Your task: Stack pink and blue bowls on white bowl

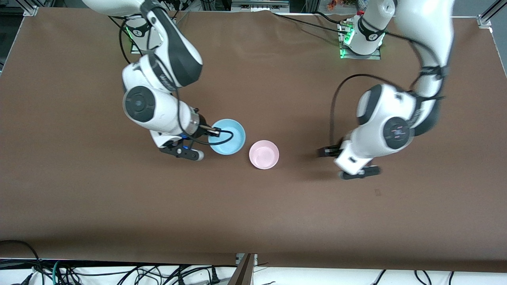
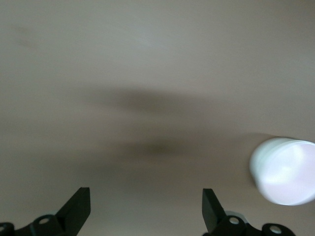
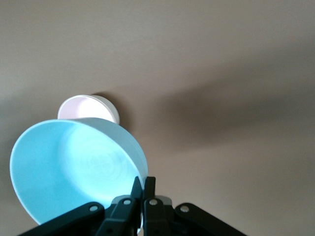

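Next, my right gripper lets go of the light blue bowl inside the pale pink bowl [image 1: 264,154] [image 3: 88,108], where it will sit nested within that bowl's rim.
My right gripper [image 1: 214,130] is shut on the rim of the light blue bowl [image 1: 227,137] and holds it tilted, well above the table. In the right wrist view the right gripper [image 3: 142,189] pinches the blue bowl [image 3: 74,172] at its edge. The pale pink bowl [image 1: 264,154] stands upright on the table beside the blue bowl, toward the left arm's end; it also shows in the right wrist view [image 3: 88,106]. My left gripper [image 1: 327,151] is open and empty over bare table past the pink bowl, which shows pale and blurred in the left wrist view [image 2: 285,171]. The left gripper [image 2: 146,210] has nothing between its fingers. The white bowl is in no view.
The brown table top [image 1: 253,217] runs wide on all sides. Cables lie along the table's edge nearest the front camera. Both arm bases stand at the edge farthest from it.
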### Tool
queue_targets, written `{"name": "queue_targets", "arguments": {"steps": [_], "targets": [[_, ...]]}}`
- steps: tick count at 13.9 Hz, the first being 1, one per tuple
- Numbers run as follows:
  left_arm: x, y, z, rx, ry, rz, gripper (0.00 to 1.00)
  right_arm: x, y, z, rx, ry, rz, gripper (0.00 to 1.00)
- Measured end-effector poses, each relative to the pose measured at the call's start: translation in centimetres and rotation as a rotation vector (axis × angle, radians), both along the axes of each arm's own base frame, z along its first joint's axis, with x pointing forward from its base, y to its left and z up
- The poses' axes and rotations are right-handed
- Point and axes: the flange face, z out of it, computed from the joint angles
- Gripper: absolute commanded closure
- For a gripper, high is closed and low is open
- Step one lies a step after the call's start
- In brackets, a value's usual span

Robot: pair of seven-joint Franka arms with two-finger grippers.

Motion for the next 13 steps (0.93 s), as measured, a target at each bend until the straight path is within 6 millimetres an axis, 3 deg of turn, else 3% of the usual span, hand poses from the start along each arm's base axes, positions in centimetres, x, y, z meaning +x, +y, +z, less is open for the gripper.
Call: {"name": "queue_targets", "arguments": {"steps": [2,5,7,10,13], "targets": [[-0.5,3.9,4.2,0.066,-0.009,0.016,0.00,-0.5,3.3,-3.3,0.007,-0.027,-0.053,1.00],[-2.0,8.6,10.5,0.073,-0.022,0.033,0.00,-1.9,8.3,-9.7,0.020,-0.068,-0.103,1.00],[-3.7,11.4,14.6,0.067,-0.027,0.019,0.00,-2.9,10.1,-12.7,0.021,-0.075,-0.117,1.00],[-5.8,13.8,18.7,0.064,-0.030,0.022,0.00,-2.5,10.4,-14.2,0.030,-0.098,-0.133,1.00],[-6.8,16.1,19.5,0.042,0.020,-0.045,0.00,-1.6,10.6,-14.8,0.043,-0.121,-0.143,1.00]]}}
